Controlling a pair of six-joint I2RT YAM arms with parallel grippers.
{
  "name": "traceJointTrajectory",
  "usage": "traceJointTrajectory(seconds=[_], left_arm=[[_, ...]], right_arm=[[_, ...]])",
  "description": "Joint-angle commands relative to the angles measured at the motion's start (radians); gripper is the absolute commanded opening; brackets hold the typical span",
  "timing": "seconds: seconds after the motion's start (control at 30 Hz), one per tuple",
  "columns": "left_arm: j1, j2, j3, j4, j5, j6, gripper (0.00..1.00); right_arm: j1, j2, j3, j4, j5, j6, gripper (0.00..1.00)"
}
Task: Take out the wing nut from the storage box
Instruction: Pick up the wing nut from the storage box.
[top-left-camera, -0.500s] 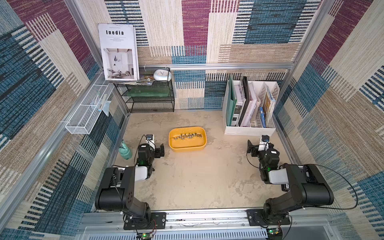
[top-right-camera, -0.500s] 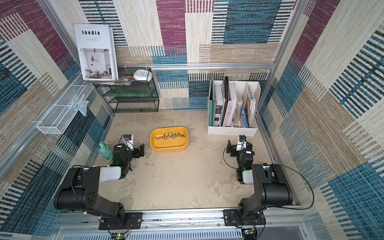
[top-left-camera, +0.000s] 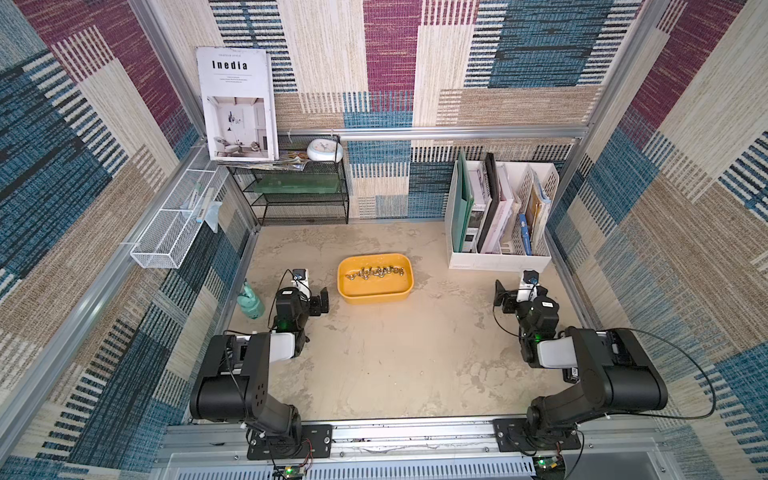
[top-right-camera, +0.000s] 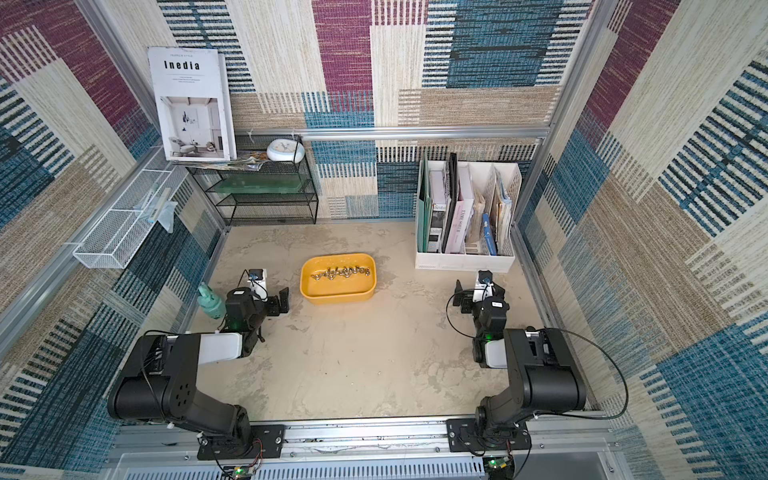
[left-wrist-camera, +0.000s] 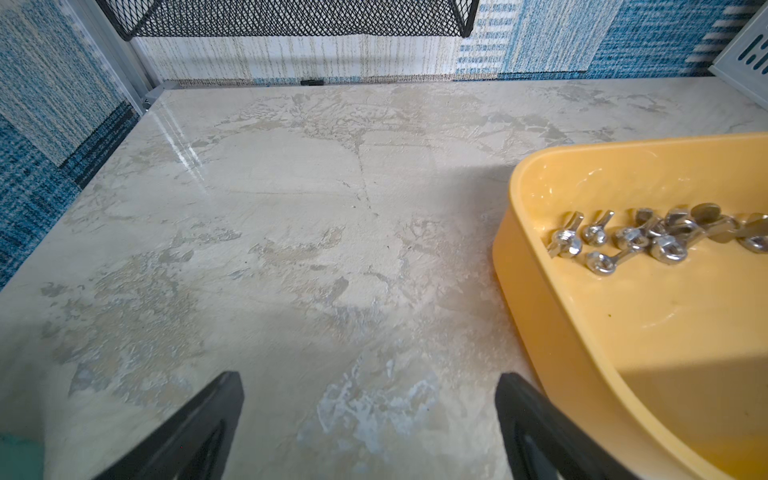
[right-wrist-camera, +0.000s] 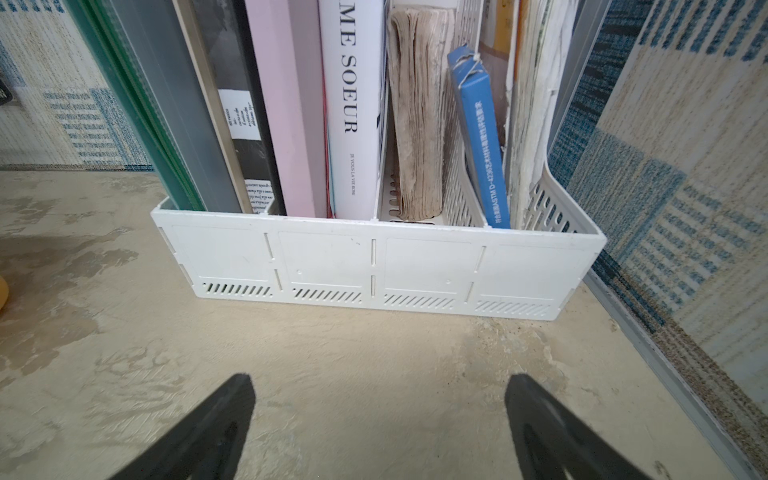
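Note:
A wing nut at the row's end (top-left-camera: 352, 276) (left-wrist-camera: 567, 242) nearest the teal spray bottle is next for my left gripper, which should reach into the storage box and close on it.
The yellow storage box (top-left-camera: 376, 297) sits near the middle of the table in both top views, its front wall (top-right-camera: 337, 296) facing the arms. A row of several silver wing nuts (top-left-camera: 376, 272) lies along its far side, and they show close up in the left wrist view (left-wrist-camera: 631, 241). My left gripper (top-left-camera: 311, 293) hovers just left of the box, open and empty (left-wrist-camera: 370, 378), with the box's wall (left-wrist-camera: 540, 332) beside one finger. My right gripper (top-left-camera: 517, 291) is far to the right, open and empty (right-wrist-camera: 379, 378), facing the file organizer.
A white slotted file organizer (right-wrist-camera: 374, 266) full of books stands at the back right. A black mesh shelf (top-left-camera: 305, 199) is at the back left, with a white wire basket (top-left-camera: 174, 224) on the left wall. A teal spray bottle (top-left-camera: 249, 301) stands left of my left arm.

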Motion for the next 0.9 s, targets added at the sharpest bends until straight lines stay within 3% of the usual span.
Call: traceJointTrajectory(seconds=[0.0, 0.13, 0.23, 0.3, 0.37, 0.43, 0.57, 0.67, 0.73, 0.87], left_arm=[[0.001, 0.002, 0.007, 0.008, 0.001, -0.003, 1.00], [0.004, -0.003, 0.003, 0.015, -0.009, -0.007, 1.00], [0.003, -0.060, 0.086, -0.180, -0.026, -0.009, 0.99], [0.003, -0.108, 0.173, -0.363, -0.053, -0.023, 0.99], [0.002, -0.158, 0.237, -0.489, -0.091, -0.038, 0.99], [0.002, -0.206, 0.274, -0.560, -0.124, -0.074, 1.00], [0.003, -0.287, 0.391, -0.755, -0.143, -0.209, 0.99], [0.004, -0.319, 0.501, -0.954, -0.176, -0.339, 0.99], [0.004, -0.316, 0.564, -1.058, -0.189, -0.390, 0.99], [-0.004, -0.295, 0.661, -1.204, -0.056, -0.384, 0.99]], right_arm=[[0.000, 0.003, 0.005, 0.008, 0.007, 0.008, 0.99], [0.000, 0.003, 0.006, 0.007, 0.007, 0.009, 0.99], [0.001, -0.014, 0.018, -0.017, 0.004, 0.006, 0.99], [0.004, -0.077, 0.093, -0.188, -0.001, -0.003, 0.99], [0.002, -0.128, 0.199, -0.425, 0.070, 0.046, 0.99], [0.002, -0.175, 0.242, -0.496, 0.084, 0.096, 0.99], [0.003, -0.272, 0.304, -0.588, 0.090, 0.333, 0.99], [0.002, -0.298, 0.445, -0.838, 0.110, 0.540, 0.99], [-0.001, -0.292, 0.514, -0.948, 0.064, 0.573, 0.99], [-0.001, -0.293, 0.566, -1.009, -0.093, 0.520, 0.99]])
